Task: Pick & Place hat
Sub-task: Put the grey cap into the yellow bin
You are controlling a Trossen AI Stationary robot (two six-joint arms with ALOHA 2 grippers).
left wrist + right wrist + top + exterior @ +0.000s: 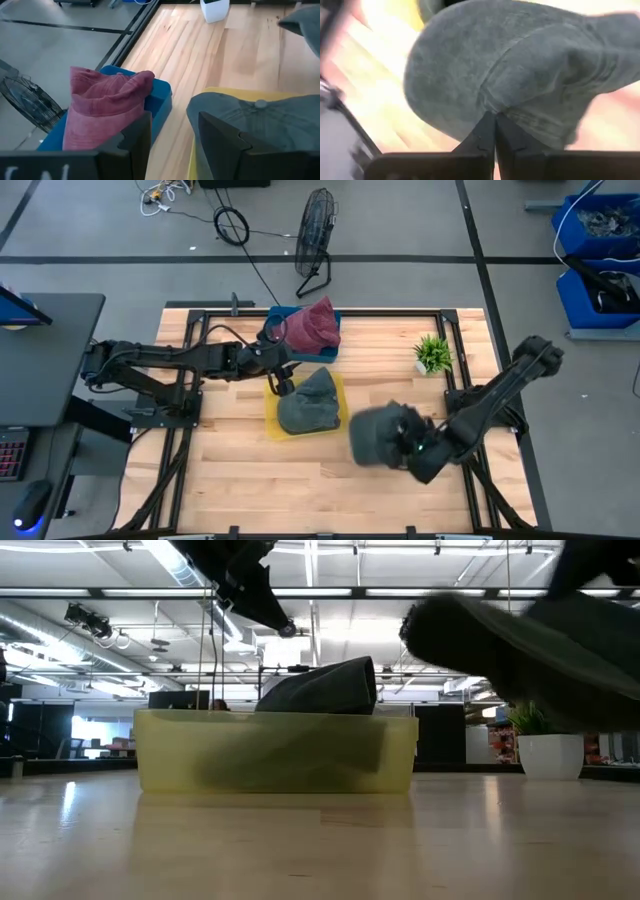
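Observation:
My left gripper is to stay part open and empty next, as my right gripper still has to bring the dark grey hat over the second grey hat in the yellow bin (285, 421).
A dark grey hat (378, 436) is held by my right gripper (415, 446) over the table's near right part. It shows blurred in the low view as the held hat (500, 640), well above the tabletop. A second grey hat (310, 402) lies in a yellow bin (272, 423) at the table's middle. A red hat (312, 325) sits in a blue bin (330, 350) near the far edge. My left gripper (172, 140) is open and hovers over the gap between the two bins, touching nothing. My right gripper (495, 137) is shut on the dark grey hat, pinching its lower edge (492, 107) between the two fingers. It comes at the hat from the table's right side. The hat is lifted clear of the table and bulges out beyond the fingers toward the yellow bin.
A small green plant in a white pot (433, 353) stands at the far right of the table. A black frame (200, 315) runs around the tabletop. Bare wood (260, 480) lies along the near edge. A fan (316, 235) stands on the floor beyond.

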